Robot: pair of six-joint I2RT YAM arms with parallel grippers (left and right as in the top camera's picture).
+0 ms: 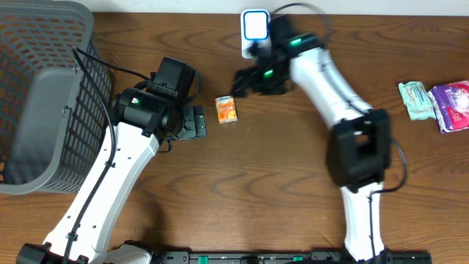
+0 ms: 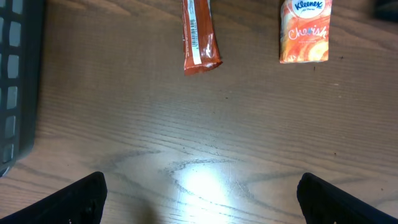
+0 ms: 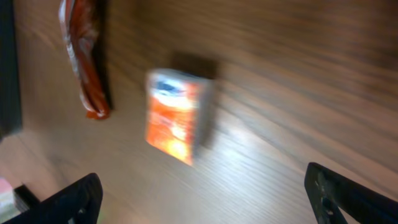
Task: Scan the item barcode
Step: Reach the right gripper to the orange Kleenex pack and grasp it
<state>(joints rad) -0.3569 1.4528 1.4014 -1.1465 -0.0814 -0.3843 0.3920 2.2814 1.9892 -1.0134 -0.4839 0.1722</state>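
Observation:
The robot's right gripper will next move to the orange end [image 1: 230,111] [image 3: 178,143] of the Kleenex tissue pack and close there.
An orange Kleenex tissue pack [image 1: 226,108] [image 2: 305,31] [image 3: 175,116] lies flat on the wooden table, with nothing holding it. My right gripper [image 1: 242,81] [image 3: 205,199] hovers just up and right of it, open and empty; its wrist view is blurred. The white scanner with a blue screen [image 1: 255,28] stands at the table's far edge behind that arm. My left gripper [image 1: 193,122] [image 2: 202,205] is open and empty to the left of the pack. A red-brown bar wrapper [image 2: 198,37] [image 3: 84,62] with a barcode strip lies beside the pack.
A grey wire basket [image 1: 44,103] fills the far left. At the right edge lie a green packet [image 1: 415,99] and a purple packet [image 1: 453,104].

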